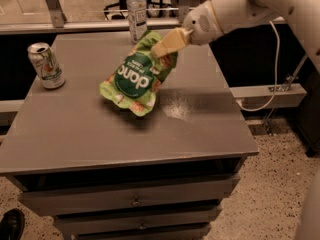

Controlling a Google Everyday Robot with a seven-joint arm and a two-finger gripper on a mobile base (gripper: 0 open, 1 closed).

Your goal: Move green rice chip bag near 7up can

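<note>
My gripper needs to let go of the green rice chip bag onto the grey table point(77, 85), right up against the inner side of the 7up can.
The green rice chip bag point(134, 77) hangs tilted a little above the middle of the grey table point(200, 129), its "dang" circle facing me. My gripper point(161, 49) reaches in from the upper right and is shut on the bag's top right corner. The 7up can point(45, 65) stands upright at the table's left edge, well left of the bag.
A clear plastic bottle point(136, 11) stands at the table's back edge, just behind the bag. Drawers sit under the tabletop. A cable and a low shelf are on the right. A dark shoe point(11, 225) is on the floor at the lower left.
</note>
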